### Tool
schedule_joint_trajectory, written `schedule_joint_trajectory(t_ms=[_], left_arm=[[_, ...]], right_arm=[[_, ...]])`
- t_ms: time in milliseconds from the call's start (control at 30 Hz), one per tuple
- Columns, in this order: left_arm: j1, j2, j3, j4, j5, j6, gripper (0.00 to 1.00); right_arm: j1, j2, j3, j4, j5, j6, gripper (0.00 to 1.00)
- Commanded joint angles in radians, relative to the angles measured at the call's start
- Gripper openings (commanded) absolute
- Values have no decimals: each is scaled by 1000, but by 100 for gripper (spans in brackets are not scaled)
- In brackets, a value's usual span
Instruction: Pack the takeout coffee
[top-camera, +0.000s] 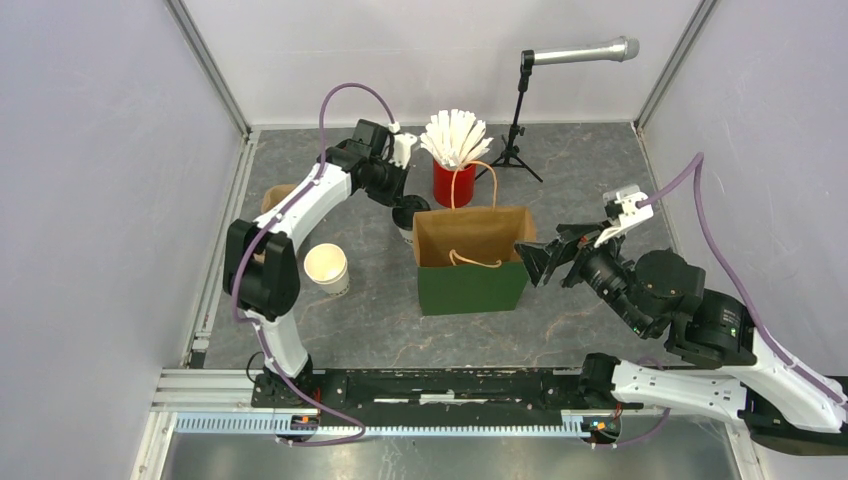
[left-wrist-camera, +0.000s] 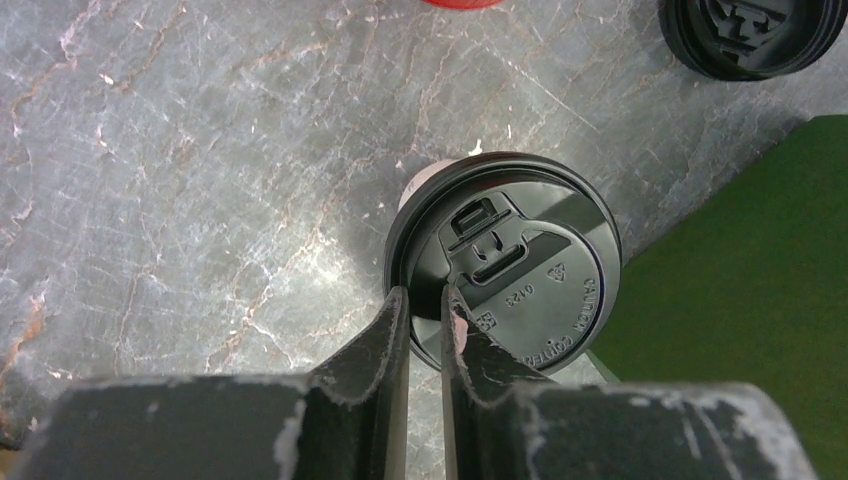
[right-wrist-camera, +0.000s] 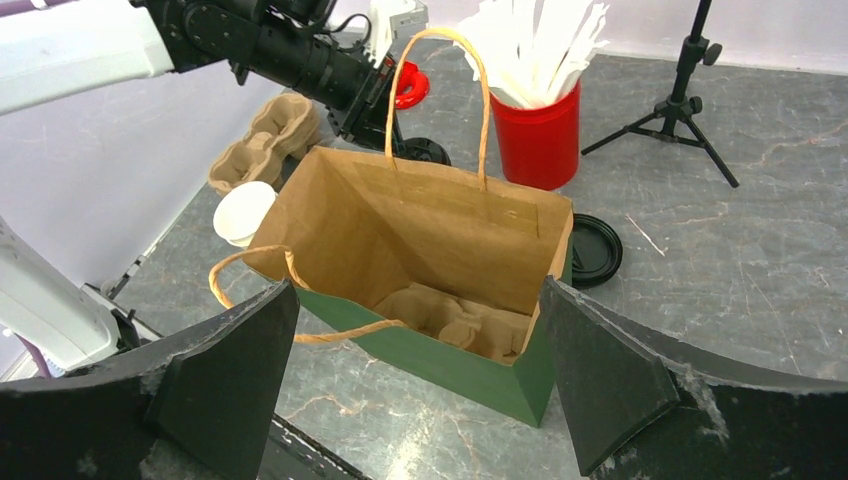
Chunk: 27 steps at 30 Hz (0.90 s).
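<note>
I will set the white cup with the lid down between the green bag's near corner and the black rail (top-camera: 398, 334) with my left gripper.
One white cup (left-wrist-camera: 418, 186) stands on the table behind the green bag with a black lid (left-wrist-camera: 520, 270) on it. My left gripper (left-wrist-camera: 425, 300) is shut on the near rim of that lid, and in the top view it (top-camera: 403, 205) hangs over the cup. The other white cup (top-camera: 326, 268) stands open and lidless left of the bag, also in the right wrist view (right-wrist-camera: 245, 212). Its black lid (left-wrist-camera: 750, 35) lies flat on the table, also seen beside the bag (right-wrist-camera: 595, 250). My right gripper (right-wrist-camera: 417, 288) is wide open and empty at the bag's right end (top-camera: 535, 262).
The green paper bag (top-camera: 472, 285) stands open in the middle with a brown pulp carrier (right-wrist-camera: 455, 320) inside. A second carrier (right-wrist-camera: 270, 140) lies at the far left. A red cup of white sticks (top-camera: 455, 170) and a microphone stand (top-camera: 515, 130) stand behind the bag.
</note>
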Motion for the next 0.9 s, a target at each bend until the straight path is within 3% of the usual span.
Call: schedule_joint_trajectory(t_ms=[0,567,867], left_arm=[[0,-78,-31,-68,-20,66,5],[-1,-361,-227,-234,5,-77,2],[-58,-589,-431,-251,38,-177,3]], right_arm=[[5,-10,-23,29,3,19,98],[5,75,36,30,-56,-118,98],[4,122,-10,121,-223,-250,98]])
